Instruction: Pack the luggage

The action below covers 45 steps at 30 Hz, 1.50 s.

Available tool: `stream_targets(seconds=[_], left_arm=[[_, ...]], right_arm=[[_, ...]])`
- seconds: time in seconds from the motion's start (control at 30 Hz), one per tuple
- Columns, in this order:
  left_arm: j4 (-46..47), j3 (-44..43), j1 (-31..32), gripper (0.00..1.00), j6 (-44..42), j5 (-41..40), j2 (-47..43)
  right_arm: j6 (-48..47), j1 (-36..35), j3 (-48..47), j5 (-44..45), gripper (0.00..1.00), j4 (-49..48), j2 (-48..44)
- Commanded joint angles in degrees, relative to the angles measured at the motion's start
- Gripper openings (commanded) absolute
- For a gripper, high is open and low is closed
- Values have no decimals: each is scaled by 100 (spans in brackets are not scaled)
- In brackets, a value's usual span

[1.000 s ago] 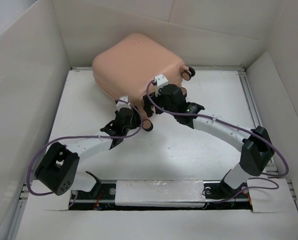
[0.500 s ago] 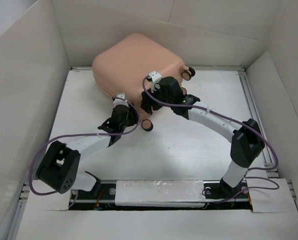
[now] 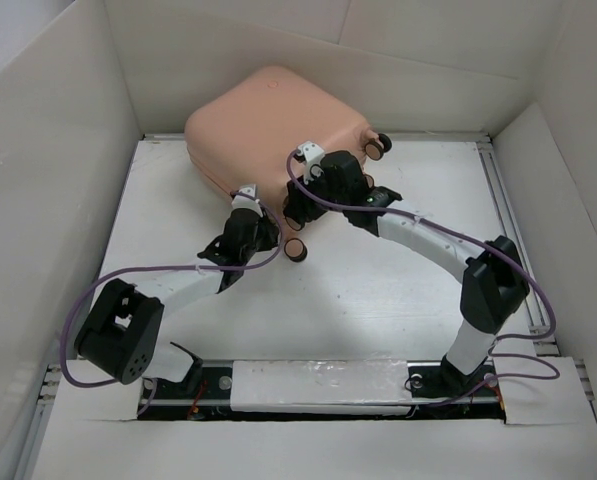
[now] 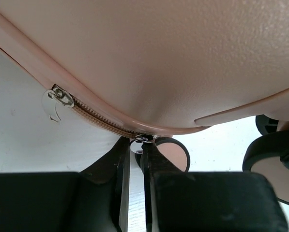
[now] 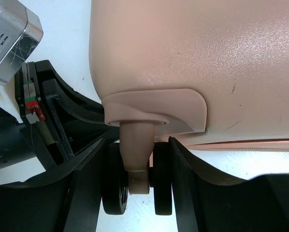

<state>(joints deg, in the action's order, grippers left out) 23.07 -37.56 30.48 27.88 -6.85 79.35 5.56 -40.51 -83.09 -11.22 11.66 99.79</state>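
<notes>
My left gripper has the zipper pull, still short of the end of the zipper. It will let go of it beside the second pull, just off the luggage's near edge (image 3: 223,221).
The luggage (image 3: 273,125), a closed pale peach-pink hard-shell suitcase, lies at the back of the table. My left gripper (image 3: 264,222) is at its near edge. In the left wrist view the gripper (image 4: 137,145) is shut on a silver zipper pull (image 4: 138,141) still short of the end of the zipper (image 4: 93,116). A second pull (image 4: 54,99) hangs further left. My right gripper (image 3: 299,208) is beside it. In the right wrist view the gripper (image 5: 138,145) is shut on a pink-and-black caster wheel (image 5: 137,188) under the luggage shell (image 5: 192,48).
Another caster (image 3: 296,250) stands on the white table (image 3: 378,290) just near of both grippers, and one more (image 3: 379,146) shows at the luggage's far right corner. White walls (image 3: 58,150) close in the table on three sides. My left gripper's body (image 5: 18,101) shows close on the left in the right wrist view.
My right arm has swung left and its elbow has risen, bringing the gripper in on the caster. My left gripper has edged slightly toward the luggage's edge.
</notes>
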Motion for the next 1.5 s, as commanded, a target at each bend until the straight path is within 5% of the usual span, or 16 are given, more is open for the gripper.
stream_targets(seconds=[0.0,0.07,0.23,0.4,0.73,1.07,1.13,1.2,1.23,1.47], left_arm=[[621,-296,-165,0,-81,-851,142],[558,-165,-165,0,-19,-1010,72],[234,-14,-165,0,261,-1660,-148],[312,328,-1402,0,1016,-458,-87],[567,478,-2413,0,1913,-71,45],[901,1146,-2767,0,2512,-229,-306],[901,1146,-2767,0,2434,-150,-306],[901,1093,-2767,0,2363,-45,-306],[901,1032,-2767,0,2363,8,-306],[752,873,-2767,0,2511,-53,-236]], right_arm=[[-126,43,117,-134,9,-128,-3],[-126,43,170,-56,0,-181,-56],[-126,43,416,129,0,-234,-197],[-126,43,741,235,0,-234,-486],[-178,-18,1391,235,0,-340,-935],[-231,-96,1506,365,0,-401,-1102],[-231,-194,1349,419,41,-349,-1163],[-231,-273,1068,585,72,-148,-1111],[-231,-334,727,665,99,71,-1041],[-363,-335,-234,797,99,600,-294]])
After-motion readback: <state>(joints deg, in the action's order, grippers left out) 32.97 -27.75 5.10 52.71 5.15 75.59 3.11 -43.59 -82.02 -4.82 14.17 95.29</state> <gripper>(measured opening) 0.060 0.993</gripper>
